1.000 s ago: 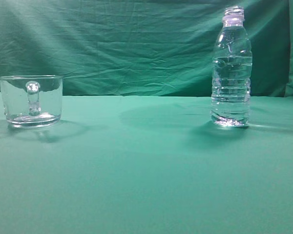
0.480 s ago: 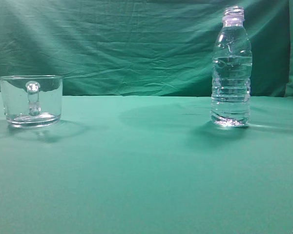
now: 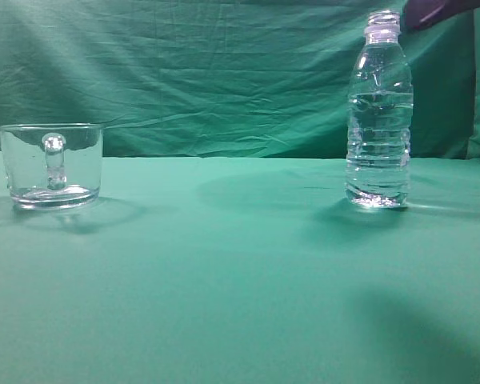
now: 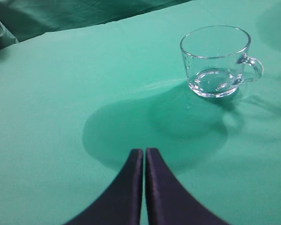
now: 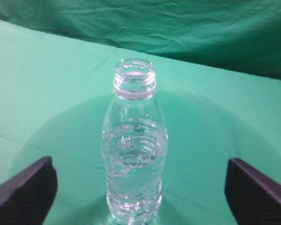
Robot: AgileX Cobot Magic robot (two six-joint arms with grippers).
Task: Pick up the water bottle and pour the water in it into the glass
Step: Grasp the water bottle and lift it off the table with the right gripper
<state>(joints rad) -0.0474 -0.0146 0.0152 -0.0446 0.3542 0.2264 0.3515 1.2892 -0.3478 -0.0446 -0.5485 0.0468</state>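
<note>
I should close my right gripper on the middle of the water bottle [image 3: 380, 124] [image 5: 135, 161], just below the top of the water, to leave the bottle's open neck free for pouring.
The water bottle [image 3: 378, 112] stands upright and uncapped at the right of the green table, with water [image 3: 378, 144] up to about two thirds of its height. It also shows in the right wrist view [image 5: 133, 145]. My right gripper [image 5: 139, 187] is open wide, its fingers apart on either side of the bottle, not touching it. A dark part of the right arm [image 3: 444, 10] shows at the top right of the exterior view. The glass [image 3: 51, 164] stands empty at the left, handle facing the camera. It also shows in the left wrist view [image 4: 215, 61]. My left gripper [image 4: 144, 157] is shut and empty, well short of the glass.
A wrinkled green cloth [image 3: 224, 72] hangs as a backdrop behind the table. The green tablecloth [image 3: 224, 280] covers the whole surface. A dark shadow lies on the cloth at the lower right of the exterior view.
A dark part of the right arm has come into the top right corner of the exterior view, and a shadow has appeared at the lower right. The bottle and glass have not moved.
</note>
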